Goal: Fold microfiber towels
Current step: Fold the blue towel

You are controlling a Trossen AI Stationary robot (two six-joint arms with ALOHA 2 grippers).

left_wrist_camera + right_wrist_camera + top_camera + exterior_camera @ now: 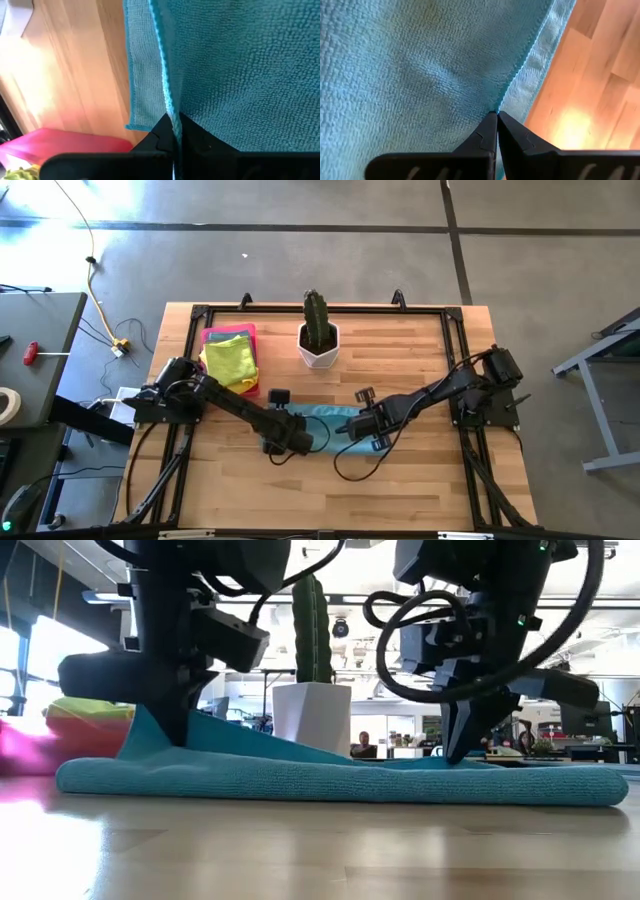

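I should use my left gripper to release the upper hem on the teal towel's far corner [283,398] [132,121] that is nearest to the pink tray. The teal towel is now at the table's middle.
A teal microfiber towel [322,418] lies folded at the table's middle, its rounded fold [340,783] toward the near edge. My left gripper [298,438] is shut on the towel's left end and my right gripper [362,430] on its right end. In the low view the upper layer rises a little at my left gripper [170,735] and less at my right gripper [458,752]. More towels, yellow and lime on top [232,360], are stacked on the pink tray [250,330] at the far left. My left gripper pinches the towel's hemmed edge [169,107] between its two fingertips [160,131], at the upper layer's left end. The fingers come slanting down from above. That corner is lifted slightly, and the remainder of the towel rests on the table. My right gripper pinches the hemmed edge [507,95] between its two fingertips [487,131], at the upper layer's right end. The fingers point steeply down. The edge is barely raised there, and the cloth below it lies flat on the table.
A cactus in a white pot [319,340] stands just beyond the towel at the far middle. A black rail frame [330,308] runs round the tabletop. Bare wood [330,490] stretches from the towel to the near edge.
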